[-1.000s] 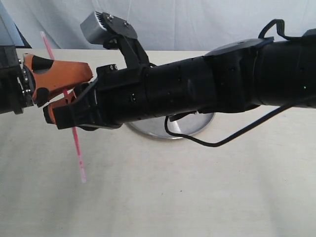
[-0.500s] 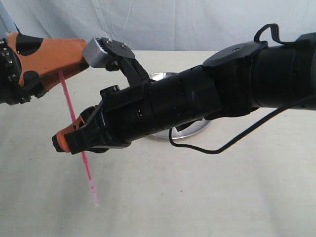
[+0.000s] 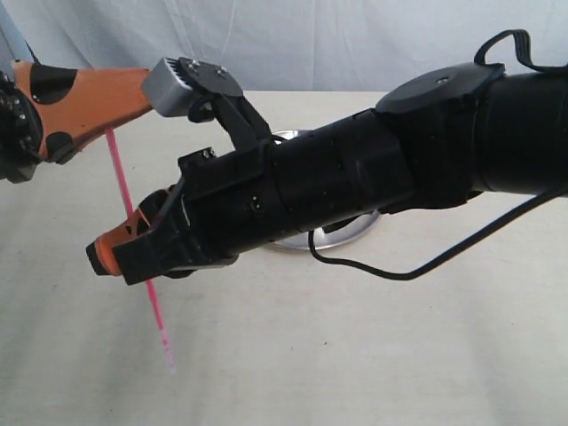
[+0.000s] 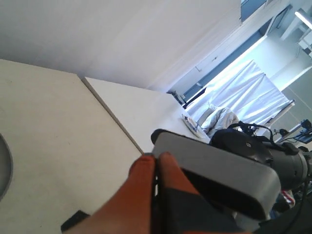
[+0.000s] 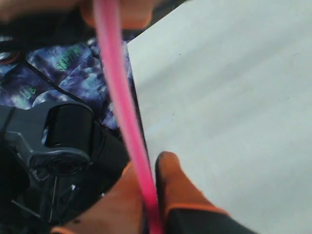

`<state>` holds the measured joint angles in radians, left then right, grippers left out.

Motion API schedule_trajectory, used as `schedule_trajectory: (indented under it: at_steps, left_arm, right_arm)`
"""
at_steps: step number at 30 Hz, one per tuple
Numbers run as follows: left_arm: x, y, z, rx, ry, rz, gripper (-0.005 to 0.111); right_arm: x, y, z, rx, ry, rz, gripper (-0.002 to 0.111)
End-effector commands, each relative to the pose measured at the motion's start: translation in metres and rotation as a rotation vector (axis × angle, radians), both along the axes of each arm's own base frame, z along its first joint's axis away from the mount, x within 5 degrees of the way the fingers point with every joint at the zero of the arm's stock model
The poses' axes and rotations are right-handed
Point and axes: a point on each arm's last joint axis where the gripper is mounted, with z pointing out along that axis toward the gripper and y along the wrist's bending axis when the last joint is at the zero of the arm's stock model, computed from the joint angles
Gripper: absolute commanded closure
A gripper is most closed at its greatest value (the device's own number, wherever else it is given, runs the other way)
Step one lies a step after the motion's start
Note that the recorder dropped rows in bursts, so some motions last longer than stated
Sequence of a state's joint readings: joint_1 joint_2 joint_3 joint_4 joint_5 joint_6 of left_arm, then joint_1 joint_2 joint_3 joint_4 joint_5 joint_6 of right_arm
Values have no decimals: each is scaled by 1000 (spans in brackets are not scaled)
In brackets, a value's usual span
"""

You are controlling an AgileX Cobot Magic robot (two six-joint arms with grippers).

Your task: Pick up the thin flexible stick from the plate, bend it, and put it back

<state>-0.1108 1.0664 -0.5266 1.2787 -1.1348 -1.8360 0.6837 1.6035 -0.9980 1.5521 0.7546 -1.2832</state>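
Note:
The pink stick's lower part hangs free from my right gripper's hold near its middle, so next I open and take the stick's lower end [image 3: 169, 357] before bending.
The thin pink stick [image 3: 122, 182] hangs in the air left of the plate, nearly straight and tilted, its lower end near the tabletop. My left gripper [image 3: 133, 105] is shut on its upper end; in the left wrist view its orange fingers [image 4: 146, 170] are pressed together. My right gripper [image 3: 102, 253] is shut on the stick lower down, and the right wrist view shows the stick [image 5: 119, 97] running between its fingers [image 5: 170, 180]. The silver plate [image 3: 346, 232] lies mostly hidden behind my right arm.
My thick black right arm [image 3: 373, 177] crosses the scene from the right, with a loose black cable [image 3: 390, 271] drooping under it. Its grey wrist camera [image 3: 177, 80] sits right by the left fingertips. Beige tabletop [image 3: 355, 355] spreads in front; a white curtain hangs behind.
Over the last second the left gripper rose to the stick's upper end and the right gripper moved toward the front, keeping the same spot on it. The stick's lower end sank toward the table. Little moved in the last half second.

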Motion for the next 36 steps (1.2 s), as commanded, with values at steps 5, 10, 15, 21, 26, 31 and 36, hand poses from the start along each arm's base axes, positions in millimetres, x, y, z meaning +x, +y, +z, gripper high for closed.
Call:
schedule_trajectory:
  at_steps: [5,10,15,21,26,31,36]
  left_arm:
    - [-2,-2,2,-12,-18,-19,107]
    - [3,1,10,-113,-16,45,107]
    - [6,2,15,-110,-28,66,107]
    - [10,1,31,-157,-8,48,107]
    - [11,-2,35,-181,22,19,107]
    - [3,-13,34,-180,66,-59,107]
    - [-2,-21,35,-200,95,-107,107]
  right_arm:
    - [4,-9,-6,-130,-14,-46,47]
    - [-2,-13,-12,-210,47,-13,58]
    - [-7,-14,-8,-204,51,31,58]
    - [-16,-20,-2,-246,2,111,104]
    - [-13,-22,1,-254,-46,65,108]
    - [8,-26,1,-298,-184,-116,108]
    - [23,-29,3,-300,-267,-266,108]
